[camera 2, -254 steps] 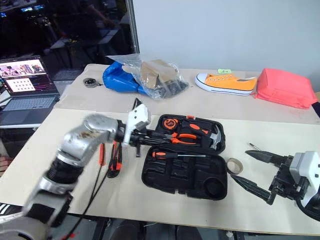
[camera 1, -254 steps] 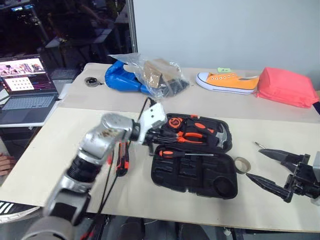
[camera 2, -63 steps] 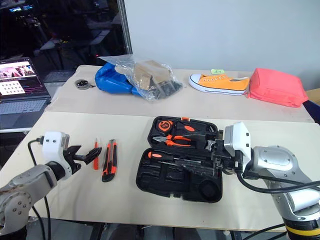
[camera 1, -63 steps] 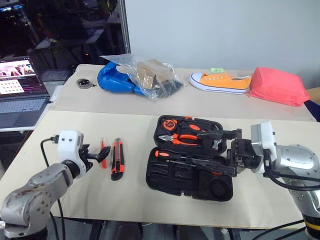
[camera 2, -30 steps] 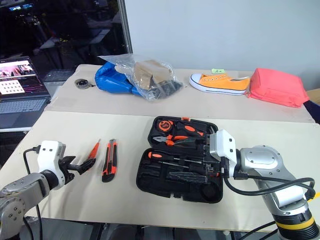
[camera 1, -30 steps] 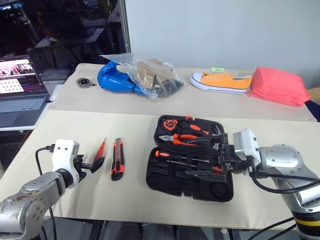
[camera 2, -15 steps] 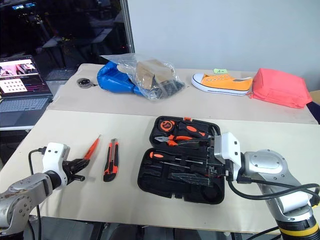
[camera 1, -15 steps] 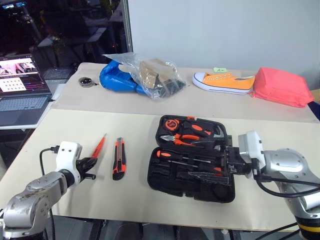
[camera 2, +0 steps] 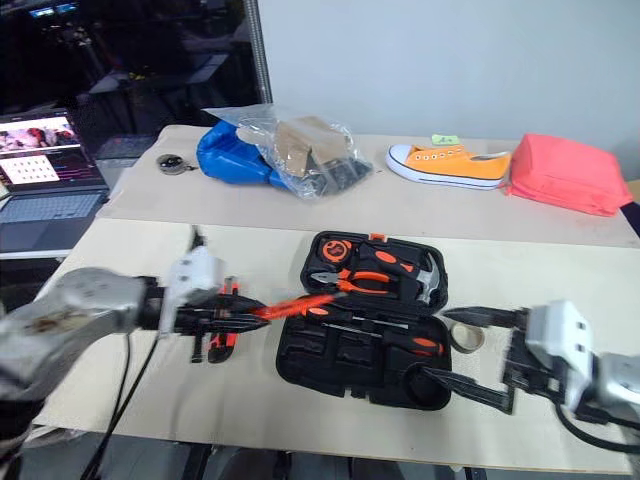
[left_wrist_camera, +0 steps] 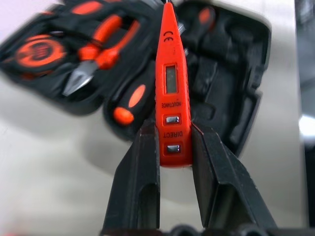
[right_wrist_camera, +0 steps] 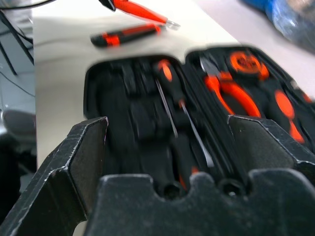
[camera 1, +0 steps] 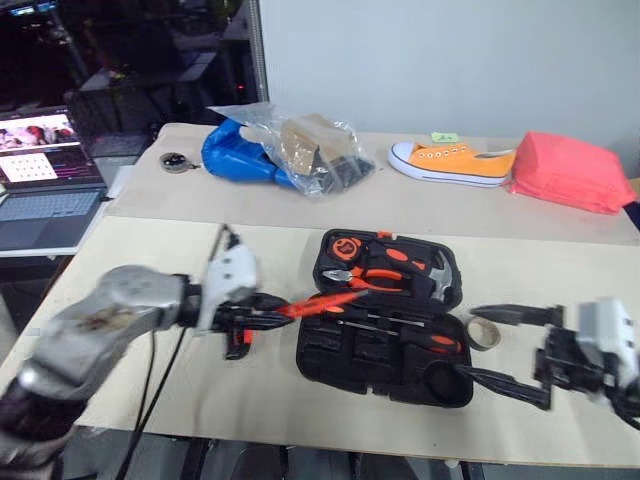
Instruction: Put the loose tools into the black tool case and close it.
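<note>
Next, my left gripper puts the thin all-orange screwdriver down in the case's slot [camera 1: 350,333] [left_wrist_camera: 188,94] next to the black-and-orange screwdrivers. The all-orange screwdriver is held level above the table now.
The black tool case [camera 1: 340,355] lies open on the table, with pliers, a hammer and two black-and-orange screwdrivers [right_wrist_camera: 170,105] in its recesses. My left gripper [left_wrist_camera: 173,129] is shut on the thin all-orange screwdriver [camera 1: 322,302]. It holds the screwdriver level, above the table, with the tip over the case's left edge. The orange-black utility knife [right_wrist_camera: 125,35] lies on the table left of the case, partly hidden by that gripper. The small beige tape roll [camera 1: 485,333] sits just right of the case. My right gripper [camera 1: 463,341] hangs open and empty at the case's right end.
A laptop [camera 1: 50,170] stands at the far left. At the back are a blue bag under clear plastic [camera 1: 285,150], an orange shoe [camera 1: 455,162], a pink pouch [camera 1: 570,170] and a small round object [camera 1: 178,160]. The table's front edge runs just below the case.
My left gripper has lifted the orange screwdriver off the table and swung it right to the case. My right gripper has drawn back to the right, out of the case, uncovering the tape roll.
</note>
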Robot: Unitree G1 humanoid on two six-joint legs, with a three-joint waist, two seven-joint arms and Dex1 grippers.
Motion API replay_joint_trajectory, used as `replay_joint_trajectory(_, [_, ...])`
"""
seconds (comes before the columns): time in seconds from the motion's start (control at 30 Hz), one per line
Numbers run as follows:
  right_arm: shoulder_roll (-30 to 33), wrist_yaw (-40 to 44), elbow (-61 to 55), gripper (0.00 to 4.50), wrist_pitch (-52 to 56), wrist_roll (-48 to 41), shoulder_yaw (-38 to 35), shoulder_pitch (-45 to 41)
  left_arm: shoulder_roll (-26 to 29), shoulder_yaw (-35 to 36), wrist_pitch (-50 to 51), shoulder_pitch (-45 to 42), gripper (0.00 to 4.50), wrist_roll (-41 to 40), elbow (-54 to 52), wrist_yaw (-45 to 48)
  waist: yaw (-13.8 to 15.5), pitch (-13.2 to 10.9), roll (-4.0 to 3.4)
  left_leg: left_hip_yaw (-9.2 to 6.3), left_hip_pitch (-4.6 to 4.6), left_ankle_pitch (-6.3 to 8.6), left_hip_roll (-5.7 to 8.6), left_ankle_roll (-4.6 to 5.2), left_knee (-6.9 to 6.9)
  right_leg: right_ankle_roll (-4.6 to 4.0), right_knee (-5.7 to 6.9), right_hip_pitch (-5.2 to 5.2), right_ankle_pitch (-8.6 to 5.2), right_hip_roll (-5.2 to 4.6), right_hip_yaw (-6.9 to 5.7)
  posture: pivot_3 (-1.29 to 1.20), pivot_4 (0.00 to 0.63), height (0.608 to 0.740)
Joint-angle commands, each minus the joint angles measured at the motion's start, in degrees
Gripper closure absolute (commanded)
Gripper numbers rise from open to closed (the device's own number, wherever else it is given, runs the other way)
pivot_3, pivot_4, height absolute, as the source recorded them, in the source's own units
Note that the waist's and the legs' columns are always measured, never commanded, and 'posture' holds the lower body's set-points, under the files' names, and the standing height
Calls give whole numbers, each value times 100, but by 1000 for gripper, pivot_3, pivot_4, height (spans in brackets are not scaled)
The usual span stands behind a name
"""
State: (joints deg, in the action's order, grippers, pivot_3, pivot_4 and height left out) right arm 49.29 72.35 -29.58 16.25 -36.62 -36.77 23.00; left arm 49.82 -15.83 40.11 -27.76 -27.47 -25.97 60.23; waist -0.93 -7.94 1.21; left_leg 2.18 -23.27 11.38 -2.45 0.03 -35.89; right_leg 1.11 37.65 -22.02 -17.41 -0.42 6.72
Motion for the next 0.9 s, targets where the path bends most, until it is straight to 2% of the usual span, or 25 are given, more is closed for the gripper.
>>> replay_joint_trajectory(0.03, [143,392,188,0,-117,-53,-716,302,-405,-997,-544,-659,4060,927,766,368,0,-1,2,0,1,0,-1,1,-2,2,0,0,-1,5,-1,0,150,740])
replay_joint_trajectory(0.17, [158,554,298,0,-128,-28,-1113,552,-804,-1452,-1033,-1012,4060,1364,1318,715,-48,-2,3,-1,-3,0,2,2,-3,13,2,-2,-7,11,13,0,150,740])
replay_joint_trajectory(0.37, [224,655,406,0,-139,10,-1335,615,-1179,-1768,-1458,-1210,4060,1849,1910,983,-31,-1,1,-4,-4,0,4,2,-5,13,1,-1,-7,9,13,0,150,740])
replay_joint_trajectory(0.67, [491,650,414,0,-68,2,-1113,256,-1377,-1781,-1983,-1312,4060,2339,2464,1222,-20,-1,2,-5,-2,0,9,3,-17,43,11,5,-19,4,14,0,150,740])
replay_joint_trajectory(0.9, [535,647,412,0,-41,29,-1074,169,-1277,-1661,-1955,-1224,4060,2390,2343,1385,-25,0,0,-8,1,0,9,3,-18,45,21,6,-20,5,15,0,150,740])
